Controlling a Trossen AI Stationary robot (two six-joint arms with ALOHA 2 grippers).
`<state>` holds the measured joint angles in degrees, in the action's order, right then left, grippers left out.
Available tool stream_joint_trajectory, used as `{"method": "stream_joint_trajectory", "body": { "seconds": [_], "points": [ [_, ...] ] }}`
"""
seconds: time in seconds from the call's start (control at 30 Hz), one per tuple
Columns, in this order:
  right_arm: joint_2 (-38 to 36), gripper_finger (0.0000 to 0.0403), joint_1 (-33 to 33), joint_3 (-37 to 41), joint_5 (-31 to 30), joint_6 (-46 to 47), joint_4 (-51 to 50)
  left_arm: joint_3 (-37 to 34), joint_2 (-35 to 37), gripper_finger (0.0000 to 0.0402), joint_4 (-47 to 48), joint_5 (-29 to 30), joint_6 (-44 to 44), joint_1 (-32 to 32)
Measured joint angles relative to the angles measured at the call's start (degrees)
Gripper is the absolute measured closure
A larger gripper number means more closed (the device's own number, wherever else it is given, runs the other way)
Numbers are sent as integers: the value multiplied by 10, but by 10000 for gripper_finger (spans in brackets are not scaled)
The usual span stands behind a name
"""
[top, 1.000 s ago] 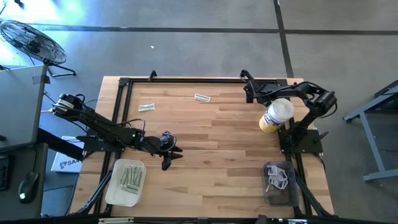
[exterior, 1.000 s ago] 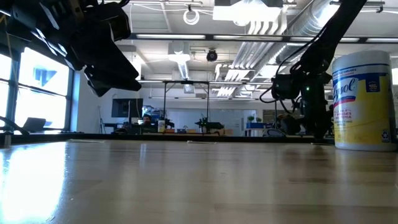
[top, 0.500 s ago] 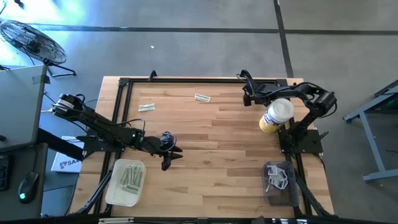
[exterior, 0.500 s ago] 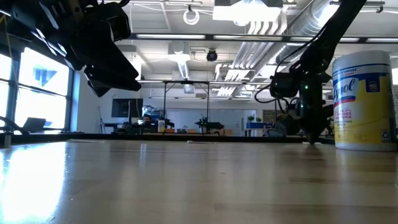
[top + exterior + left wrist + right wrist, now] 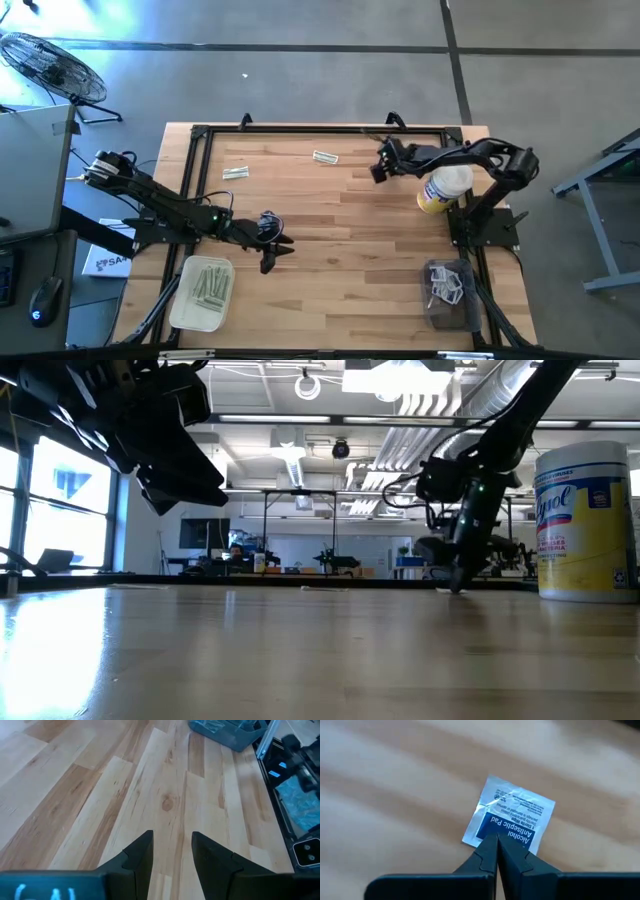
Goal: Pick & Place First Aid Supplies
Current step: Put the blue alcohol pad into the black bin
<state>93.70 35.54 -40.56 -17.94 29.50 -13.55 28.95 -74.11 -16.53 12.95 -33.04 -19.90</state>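
The closed fingers of my right gripper are over the blue label of the flat packet, so they should open and pinch the packet's corner (image 5: pixel 469 839) before lifting it.
My right gripper (image 5: pixel 379 171) is over the far middle of the table, left of the yellow bottle (image 5: pixel 444 187), and is shut on a small white square packet with a blue label (image 5: pixel 512 815). In the low view it (image 5: pixel 457 582) points down, close to the tabletop. My left gripper (image 5: pixel 273 250) hovers open and empty over bare wood near the table's left middle; its fingers (image 5: pixel 142 855) stand apart. Two pale strip packets (image 5: pixel 236 172) (image 5: pixel 325 157) lie flat on the far part of the table. My right gripper pinches the packet's blue-printed edge (image 5: pixel 506 834) between its two fingertips. The rest of the packet sticks out flat beyond the tips. The fingers come from above, slanting down. I cannot tell whether the packet is clear of the table.
A pale tray (image 5: pixel 203 292) with several strips sits at the near left. A dark tray (image 5: pixel 450 290) with white packets sits at the near right. A black frame (image 5: pixel 300 129) runs along the table's edges. Bare wood lies across the middle.
My right gripper has swung from the far right corner toward the table's left and a little toward its near edge, staying left of the yellow bottle. My left arm has kept still.
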Motion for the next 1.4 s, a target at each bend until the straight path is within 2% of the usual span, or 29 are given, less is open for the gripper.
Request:
{"method": "stream_joint_trajectory", "body": {
  "seconds": [0.27, 0.43, 0.63, 0.8, 1.03, 1.13, 1.27, 1.4],
  "points": [
    [-1, 402, -101, 0, 68, 16, 23, 0, 0, 269, 0, 16, 0, 0],
    [-2, 403, -162, 0, 75, 25, 31, 0, 0, 269, 0, 16, 0, 0],
    [-38, 402, -225, 3, 17, 35, 22, 0, 0, 269, 0, 18, 0, 0],
    [-60, 386, -267, 2, -6, -5, 25, 0, 0, 269, 0, 18, 0, 0],
    [-27, 325, -270, 2, -28, -95, 36, 0, 0, 269, 0, 27, 7, 0],
    [-13, 302, -263, 2, -23, -103, 58, 0, 0, 269, 0, 27, 7, 0],
    [4, 287, -253, 2, -2, -100, 80, 0, 0, 269, 0, 24, 7, 0],
    [8, 288, -253, 2, -6, -79, 79, 0, 0, 269, 1, 21, 8, 0]
  ]
}}
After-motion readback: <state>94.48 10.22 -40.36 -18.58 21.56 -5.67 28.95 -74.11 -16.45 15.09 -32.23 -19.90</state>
